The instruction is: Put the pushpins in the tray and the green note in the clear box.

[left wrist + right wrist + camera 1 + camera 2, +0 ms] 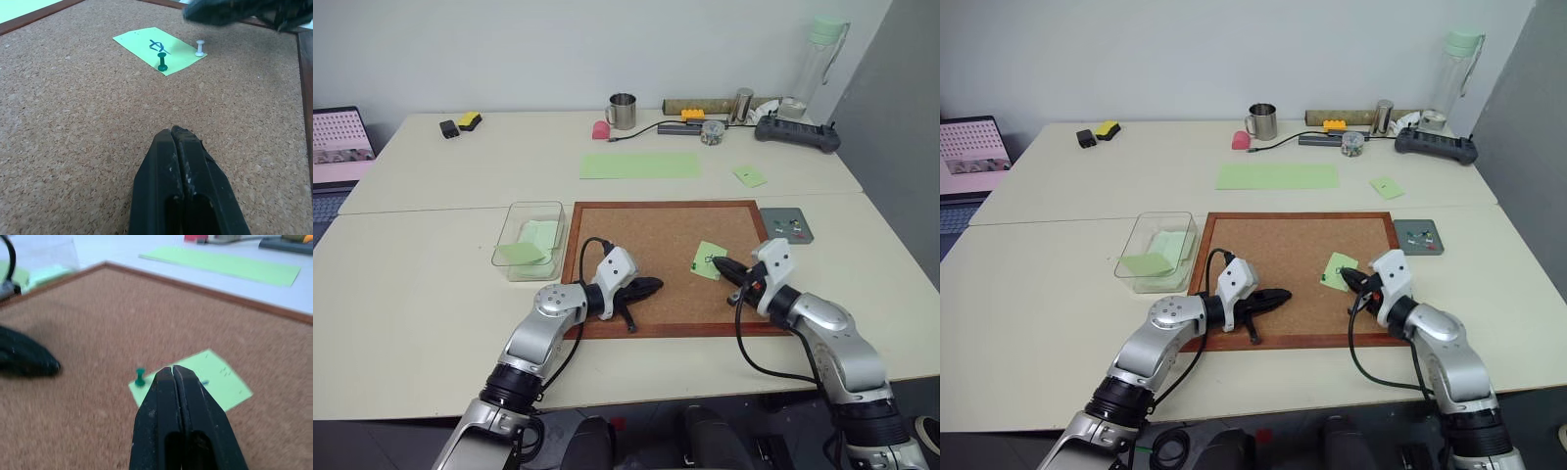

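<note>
I have my right gripper shut above the white pushpin in the corner of the green note, so I need to open it, move lower and grip the white pushpin's head [200, 42].
The green note [708, 260] with a dark mark lies on the right part of the cork board [646, 240]. A green pushpin [162, 62] and a white pushpin [200, 47] stand in its near edge and corner. My right gripper [717, 264] hovers just over the note's right side, shut, with nothing seen between its fingers. My left gripper [651, 287] rests shut and empty on the board's lower left part, pointing toward the note. The grey tray [773, 233] sits right of the board with a few pins in it. The clear box [558, 230] stands left of the board, holding green paper.
A long green paper strip [640, 165] and a small green note [750, 176] with a dark dash on it lie behind the board. At the back stand a mug [623, 111], a bottle [818, 59] and a dark power strip [798, 134]. A laptop [337, 147] is at far left.
</note>
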### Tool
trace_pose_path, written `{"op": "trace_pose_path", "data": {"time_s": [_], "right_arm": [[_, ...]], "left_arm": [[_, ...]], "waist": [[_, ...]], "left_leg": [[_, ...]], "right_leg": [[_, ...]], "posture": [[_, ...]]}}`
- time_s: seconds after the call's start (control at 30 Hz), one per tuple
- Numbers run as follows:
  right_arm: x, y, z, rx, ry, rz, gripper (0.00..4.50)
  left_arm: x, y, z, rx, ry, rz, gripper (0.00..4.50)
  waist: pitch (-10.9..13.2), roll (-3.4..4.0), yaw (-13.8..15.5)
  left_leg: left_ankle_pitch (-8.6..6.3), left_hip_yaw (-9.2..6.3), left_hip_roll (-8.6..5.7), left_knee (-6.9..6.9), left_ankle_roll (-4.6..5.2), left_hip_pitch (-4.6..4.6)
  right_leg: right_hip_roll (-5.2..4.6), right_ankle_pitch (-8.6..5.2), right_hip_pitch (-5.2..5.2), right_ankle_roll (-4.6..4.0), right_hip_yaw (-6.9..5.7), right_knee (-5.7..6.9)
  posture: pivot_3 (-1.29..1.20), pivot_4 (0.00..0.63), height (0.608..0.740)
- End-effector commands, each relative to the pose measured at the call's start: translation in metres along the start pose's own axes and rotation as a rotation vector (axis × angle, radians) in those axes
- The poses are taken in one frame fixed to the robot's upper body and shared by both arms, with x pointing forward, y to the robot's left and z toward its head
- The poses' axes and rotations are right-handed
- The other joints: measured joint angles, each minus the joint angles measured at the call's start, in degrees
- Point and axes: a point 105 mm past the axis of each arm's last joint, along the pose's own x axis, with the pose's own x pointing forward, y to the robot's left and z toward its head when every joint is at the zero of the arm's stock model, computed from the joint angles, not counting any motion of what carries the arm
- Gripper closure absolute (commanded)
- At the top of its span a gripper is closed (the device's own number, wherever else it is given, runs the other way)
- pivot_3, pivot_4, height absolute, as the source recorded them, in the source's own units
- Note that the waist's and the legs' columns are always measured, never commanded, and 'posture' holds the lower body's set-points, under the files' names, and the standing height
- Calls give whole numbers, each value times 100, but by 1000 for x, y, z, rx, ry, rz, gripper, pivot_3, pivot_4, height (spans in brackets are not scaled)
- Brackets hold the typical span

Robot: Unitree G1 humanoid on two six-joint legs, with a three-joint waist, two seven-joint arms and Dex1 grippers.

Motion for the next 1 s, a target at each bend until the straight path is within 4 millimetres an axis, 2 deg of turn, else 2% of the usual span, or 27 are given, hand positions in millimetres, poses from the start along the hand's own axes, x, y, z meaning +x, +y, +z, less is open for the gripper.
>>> {"op": "trace_pose_path", "data": {"time_s": [0.03, 0.13, 0.23, 0.3, 0.5, 0.53, 0.73, 0.93, 1.0], "right_arm": [[-3, 4, 32, -25, -82, 29, 4490], [-4, 0, 29, -60, -41, 21, 4490], [-5, -5, 14, -105, 42, 8, 4490], [-5, -4, 7, -90, 70, 19, 4218], [0, 0, -4, -66, 89, 39, 2859], [0, 1, -6, -58, 95, 38, 2791], [2, 2, -20, -48, 128, 30, 1490], [2, 3, -25, -32, 128, 24, 1490], [2, 3, -24, -14, 114, 23, 1851]], "left_arm": [[-1, -3, -14, -31, 47, -1, 4500], [-1, -2, -14, -32, 47, 0, 4500], [0, -2, -14, -32, 46, -1, 4500], [0, -3, -14, -33, 45, -2, 4500], [-1, -2, -14, -30, 46, -3, 4500], [-1, -2, -13, -29, 46, -2, 4500], [-1, -1, -14, -29, 49, 0, 4500], [-2, -2, -14, -30, 48, 0, 4500], [-2, -3, -14, -30, 48, 0, 4500]], "waist": [[0, 0, 0], [0, 0, 1], [0, 0, 1], [0, 0, 1], [0, 0, 1], [0, 0, 1], [0, 0, 1], [0, 0, 1], [0, 0, 1]], "left_leg": [[0, 0, 0, 0, 0, 0], [0, 0, 0, 1, 0, 0], [0, 1, 0, 0, 0, 0], [0, 1, 0, 0, 0, 0], [0, 1, 0, 0, 0, 0], [0, 1, 0, 1, 0, 0], [0, 1, 0, 0, 0, 0], [0, 1, 0, 0, 0, 1], [0, 1, 0, 0, 0, 1]], "right_leg": [[0, 0, 0, 0, 0, 0], [0, 0, 0, 0, 0, -1], [0, 0, 0, 0, 0, -1], [0, 0, 0, 0, 0, -1], [0, 0, 0, 0, 1, -1], [0, 0, 0, 0, 1, -1], [0, 0, 0, 0, 0, -1], [0, 0, 0, 0, 0, 0], [0, 0, 0, 0, 1, 0]], "posture": [[0, 150, 740], [0, 150, 740], [0, 150, 740], [0, 150, 740], [0, 150, 740], [0, 150, 740], [0, 150, 740], [0, 150, 740], [0, 150, 740]]}}
